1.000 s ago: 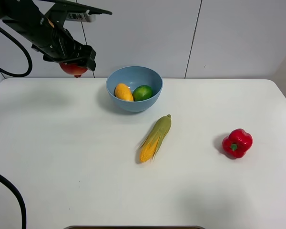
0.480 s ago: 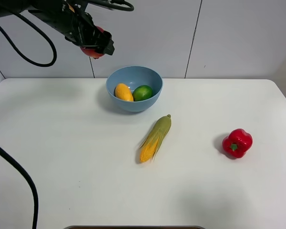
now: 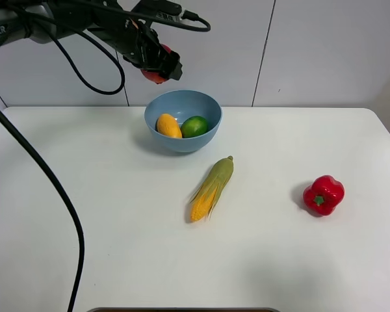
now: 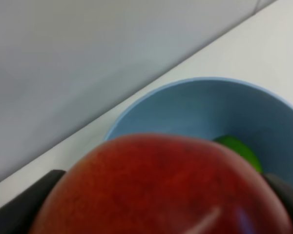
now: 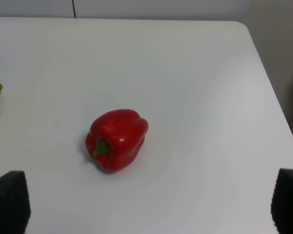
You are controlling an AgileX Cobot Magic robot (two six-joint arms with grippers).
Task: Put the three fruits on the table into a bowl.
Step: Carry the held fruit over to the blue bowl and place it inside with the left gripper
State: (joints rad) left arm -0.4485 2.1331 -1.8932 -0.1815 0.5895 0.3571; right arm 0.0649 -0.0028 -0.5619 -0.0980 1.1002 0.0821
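My left gripper has the red pomegranate to place. It will let go of it in the light-blue bowl (image 3: 181, 106), behind the mango and the green fruit.
My left gripper (image 3: 157, 65) is shut on the red pomegranate (image 3: 155, 75), held in the air just above and behind the left rim of the light-blue bowl (image 3: 208, 129). In the left wrist view the pomegranate (image 4: 161, 185) fills the foreground with the bowl (image 4: 195, 105) below it. The mango (image 3: 168, 125) and the green lime-like fruit (image 3: 195, 126) lie inside the bowl; the green fruit (image 4: 237, 148) also peeks out in the wrist view. My right gripper (image 5: 149, 209) is out of the exterior view; its wide-apart fingertips (image 5: 10, 200) hang open over the white table (image 5: 195, 73).
A husked corn cob (image 3: 211, 188) lies in front of the bowl near the table's middle. A red bell pepper (image 3: 324, 195) sits at the right, also under the right wrist camera (image 5: 117, 140). The left arm's black cable (image 3: 65, 208) hangs over the table's left side.
The left arm has carried the pomegranate up and to the right, from beyond the table's far left to just beside the bowl's left rim. Nothing else moved.
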